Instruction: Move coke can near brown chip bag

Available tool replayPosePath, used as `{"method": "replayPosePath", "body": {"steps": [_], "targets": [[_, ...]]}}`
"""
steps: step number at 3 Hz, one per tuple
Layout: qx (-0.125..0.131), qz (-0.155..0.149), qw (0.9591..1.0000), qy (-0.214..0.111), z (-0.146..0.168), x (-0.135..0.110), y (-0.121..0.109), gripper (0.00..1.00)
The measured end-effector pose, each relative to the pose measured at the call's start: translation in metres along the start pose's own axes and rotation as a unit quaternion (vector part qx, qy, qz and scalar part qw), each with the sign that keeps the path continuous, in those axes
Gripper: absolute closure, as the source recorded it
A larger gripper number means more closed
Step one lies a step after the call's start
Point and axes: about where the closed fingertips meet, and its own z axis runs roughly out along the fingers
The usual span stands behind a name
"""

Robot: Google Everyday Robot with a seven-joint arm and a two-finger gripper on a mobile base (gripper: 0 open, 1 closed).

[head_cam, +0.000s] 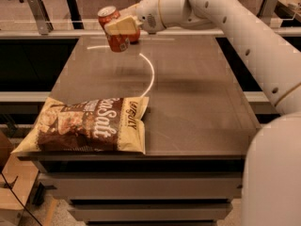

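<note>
My gripper is going to release the coke can on the dark table (102,95) just behind the far edge of the brown chip bag. The can is still tilted above the table.
The coke can (114,30) is a small red can with a silver top, held tilted in the air above the far left part of the table. My gripper (123,26) is shut on the coke can, its pale finger (121,25) across the can's side. The brown chip bag (89,125) lies flat at the table's front left corner, tan edges, dark brown centre, white "Sea Salt" lettering. The can is well behind and above the bag.
The dark table (197,102) has a white curved line (149,74) on it. A red round thing (135,36) is mostly hidden behind my gripper. My white arm (244,36) spans the right side. Rails and shelving stand behind the table.
</note>
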Motion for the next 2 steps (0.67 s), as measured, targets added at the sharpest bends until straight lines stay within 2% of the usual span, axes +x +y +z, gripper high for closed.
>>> {"method": "replayPosePath", "body": {"steps": [2], "targets": [[-0.031,0.047,0.9974,-0.045,-0.006,0.033,0.074,1.0]]}}
